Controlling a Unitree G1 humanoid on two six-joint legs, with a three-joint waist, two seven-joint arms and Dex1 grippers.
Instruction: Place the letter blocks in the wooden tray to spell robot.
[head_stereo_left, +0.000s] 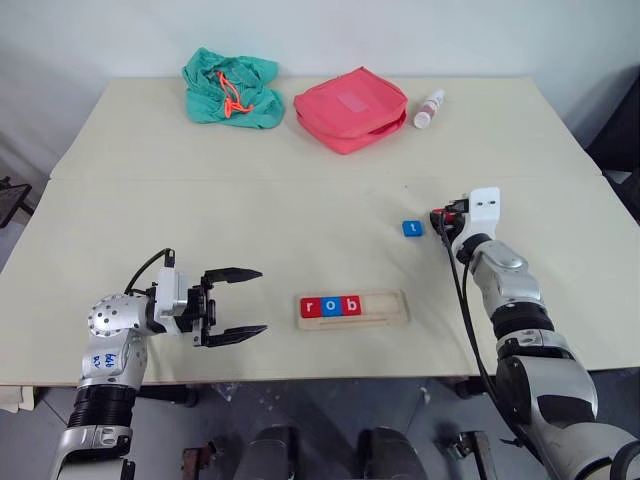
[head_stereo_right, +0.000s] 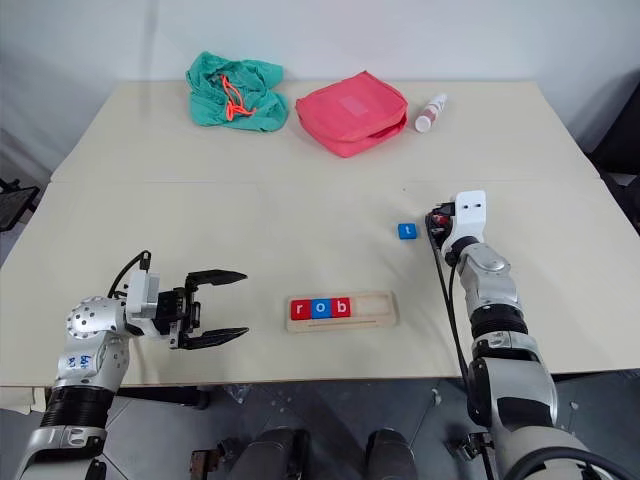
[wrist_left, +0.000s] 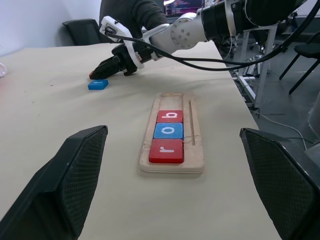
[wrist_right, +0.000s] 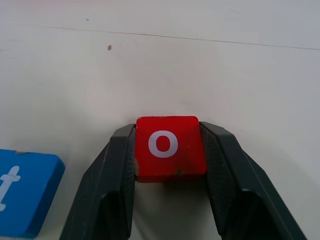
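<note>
Next, I set the red o block on the table (head_stereo_left: 437, 297) beside the wooden tray's bare end with my right gripper.
The wooden tray (head_stereo_left: 386, 307) lies near the table's front edge, with a red r (head_stereo_left: 311, 307), a blue o (head_stereo_left: 331, 306) and a red b (head_stereo_left: 351, 305) in its left part. The right part of its groove is bare. A blue t block (head_stereo_left: 412, 228) lies flat on the table behind the tray, to the right. Just right of it my right gripper (head_stereo_left: 437, 217) is low on the table, shut on a red o block (wrist_right: 170, 147) with one finger on each side. Left of the tray, my left gripper (head_stereo_left: 260, 300) stands open, holding nothing and pointing at the tray.
At the back of the table lie a crumpled green cloth bag (head_stereo_left: 231, 88), a red zip pouch (head_stereo_left: 350, 108) and a small white bottle (head_stereo_left: 429, 108) on its side. A seam crosses the tabletop (head_stereo_left: 200, 215) behind the blocks.
</note>
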